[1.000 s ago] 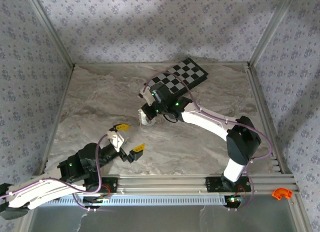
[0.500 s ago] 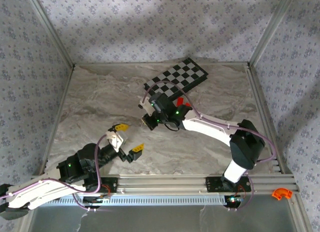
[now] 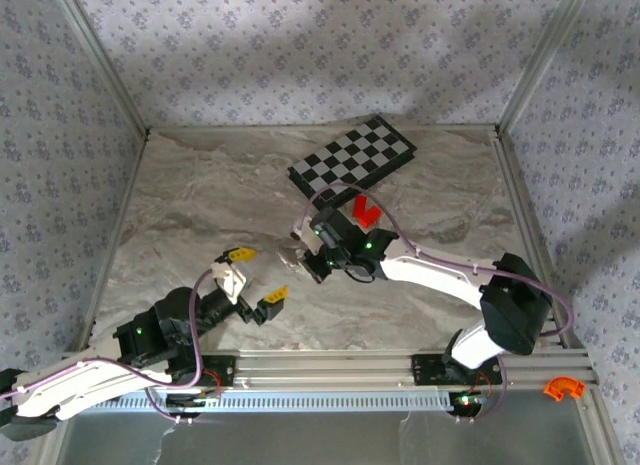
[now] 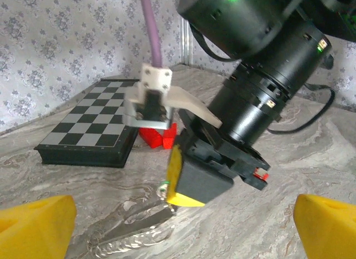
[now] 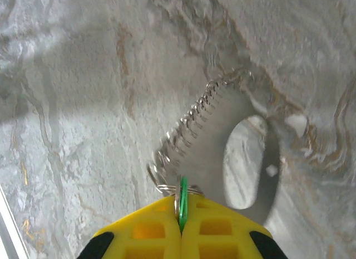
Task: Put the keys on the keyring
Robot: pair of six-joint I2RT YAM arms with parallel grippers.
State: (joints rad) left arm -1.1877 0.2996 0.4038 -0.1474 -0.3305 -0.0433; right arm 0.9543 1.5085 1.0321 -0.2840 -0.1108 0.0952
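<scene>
My right gripper is going to let go of the silver key and the green tag on the bare marbled table (image 3: 357, 307) between itself and the near metal rail.
My right gripper (image 5: 181, 217) is shut on the keys (image 5: 182, 196), a thin bright green tag pinched edge-on between the yellow pads, with a small metal ring at its tip. The keyring (image 5: 196, 121), a grey metal plate edged with small rings, trails from that ring across the marbled table. In the top view the right gripper (image 3: 303, 258) hovers mid-table with the keyring (image 3: 289, 251) at its tip. My left gripper (image 3: 258, 277) stands open just to the near left. In the left wrist view its yellow fingertips (image 4: 34, 226) frame the right gripper (image 4: 179, 178), the keys (image 4: 162, 184) and the keyring (image 4: 125, 232).
A checkered board (image 3: 352, 155) lies at the back of the table, with a red block (image 3: 364, 209) just in front of it. The red block (image 4: 158, 136) and board (image 4: 92, 128) also sit behind the right gripper in the left wrist view. Metal rails border the table.
My right arm has swung from beside the board a little nearer and to the right, carrying the keys and dragging the keyring, uncovering the red block. The left arm has stayed still.
</scene>
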